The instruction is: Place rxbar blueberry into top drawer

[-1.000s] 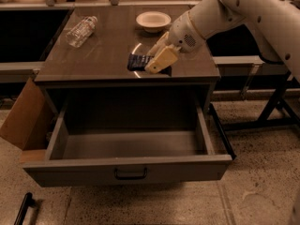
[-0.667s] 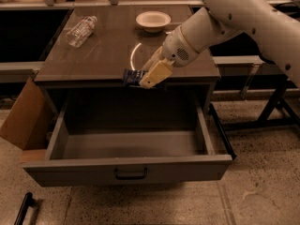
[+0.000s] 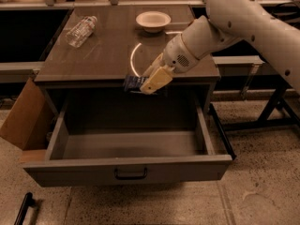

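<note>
The robot's gripper needs to release the rxbar blueberry on the middle of the drawer's grey bottom [image 3: 133,128], straight behind the black handle. The bar now hangs above the open drawer.
The rxbar blueberry [image 3: 132,83], a flat dark navy bar, hangs in the air just past the front edge of the counter, above the back of the open top drawer [image 3: 126,171]. My gripper [image 3: 145,84] is shut on its right end, its tan fingers [image 3: 157,79] pointing down and left. The white arm reaches in from the upper right. The drawer is pulled fully out, grey inside, with a small black bar handle [image 3: 131,174] on its front panel.
On the brown counter [image 3: 108,50] lie a clear plastic water bottle [image 3: 81,31] at the back left and a white bowl [image 3: 153,20] at the back middle. A cardboard flap [image 3: 21,118] leans at the drawer's left side. Table legs [image 3: 272,107] stand to the right.
The gripper has carried the bar off the counter, leftward and forward past the front edge, so it now hangs over the drawer opening.
</note>
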Motion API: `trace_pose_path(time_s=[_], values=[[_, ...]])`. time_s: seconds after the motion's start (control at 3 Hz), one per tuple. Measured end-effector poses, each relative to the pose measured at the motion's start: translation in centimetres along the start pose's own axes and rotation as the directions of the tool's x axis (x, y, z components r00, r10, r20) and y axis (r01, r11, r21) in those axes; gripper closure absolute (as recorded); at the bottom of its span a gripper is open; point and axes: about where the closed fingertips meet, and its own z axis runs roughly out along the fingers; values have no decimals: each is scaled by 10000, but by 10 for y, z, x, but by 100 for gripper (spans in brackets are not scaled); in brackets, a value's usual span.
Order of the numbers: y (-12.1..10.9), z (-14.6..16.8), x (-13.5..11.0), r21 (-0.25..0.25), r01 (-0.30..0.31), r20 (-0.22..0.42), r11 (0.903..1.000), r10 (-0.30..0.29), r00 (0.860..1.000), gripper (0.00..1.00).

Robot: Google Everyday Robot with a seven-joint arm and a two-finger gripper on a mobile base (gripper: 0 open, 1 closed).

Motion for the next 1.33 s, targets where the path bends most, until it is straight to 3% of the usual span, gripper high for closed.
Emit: trace_pose_path(time_s=[0.33,0.67,1.33], values=[[7,24,32,-212,-621,-298,9978,615,9977,100],[16,58,76,-404,-1550,-436,9871,1533,9872,100],[7,99,108,-466,-1972,-473,9793,1950,9797,100]])
